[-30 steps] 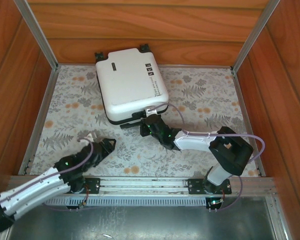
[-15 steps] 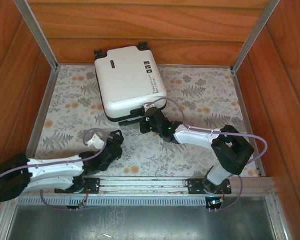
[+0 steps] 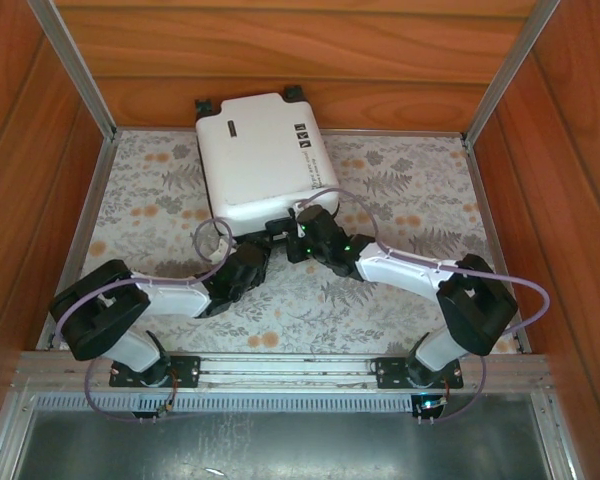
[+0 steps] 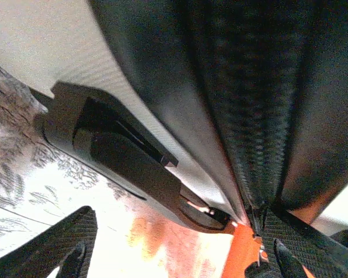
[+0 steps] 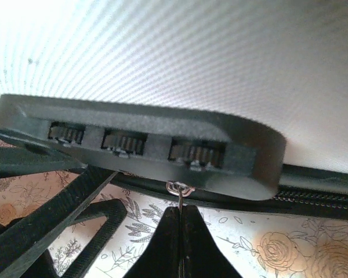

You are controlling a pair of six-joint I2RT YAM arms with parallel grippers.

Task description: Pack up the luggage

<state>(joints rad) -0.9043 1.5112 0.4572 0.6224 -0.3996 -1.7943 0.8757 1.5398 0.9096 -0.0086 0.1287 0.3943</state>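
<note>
I need to grip the black handle (image 4: 130,159) with my left gripper to steady the slanted luggage, because it lies free to slide while my right gripper holds the zipper pull.
The luggage (image 3: 263,155), a white hard-shell suitcase, lies flat at the back of the floral mat, its wheels against the far wall. My right gripper (image 3: 299,233) is at the case's near edge. In the right wrist view my right gripper (image 5: 180,215) is shut on a thin metal zipper pull (image 5: 178,191) just under the black lock block (image 5: 145,142). My left gripper (image 3: 259,252) is close to the same edge, left of the right one. In the left wrist view my left gripper (image 4: 180,231) is open, with the black handle (image 4: 122,156) and zipper seam (image 4: 249,116) just ahead.
Wooden walls (image 3: 280,60) and aluminium posts (image 3: 75,70) box in the mat (image 3: 420,200). A metal rail (image 3: 280,368) with both arm bases runs along the near edge. The right arm's purple cable (image 3: 520,285) loops out to the right.
My left arm has swung from the near left corner up to the suitcase's near edge. The suitcase has turned slightly and shifted right. The right gripper has stayed shut at the zipper.
</note>
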